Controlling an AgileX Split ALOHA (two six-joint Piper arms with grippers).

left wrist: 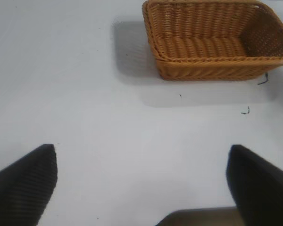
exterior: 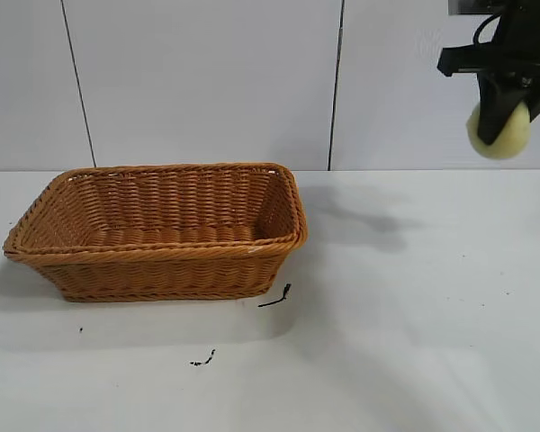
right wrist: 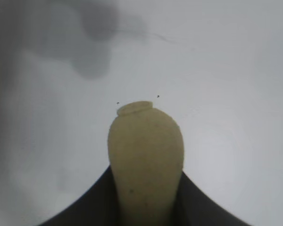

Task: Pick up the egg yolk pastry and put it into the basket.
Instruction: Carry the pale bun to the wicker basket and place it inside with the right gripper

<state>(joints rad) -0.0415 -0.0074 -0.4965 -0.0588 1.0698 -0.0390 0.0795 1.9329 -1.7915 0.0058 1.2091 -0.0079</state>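
The robot's right gripper needs to release the egg yolk pastry, still high above the table, inside the basket [exterior: 201, 229], behind the basket's front rim and to the right of its middle.
The pale yellow egg yolk pastry [exterior: 502, 133] hangs high above the table at the far right, squeezed between the fingers of my right gripper [exterior: 497, 126], which is shut on it. In the right wrist view the egg yolk pastry [right wrist: 145, 155] bulges out past the gripper [right wrist: 146, 188] with bare table far below. The orange-brown wicker basket [exterior: 162, 270] stands on the table at the left, well away from the pastry, with nothing showing inside. The left wrist view shows the basket [left wrist: 212, 70] far off and my left gripper [left wrist: 141, 162] open over bare table.
A white table [exterior: 414, 324] carries a few small black marks [exterior: 275, 297] just in front of the basket. A white panelled wall [exterior: 207, 81] closes the back. A brown edge [left wrist: 198, 217] shows under the left gripper.
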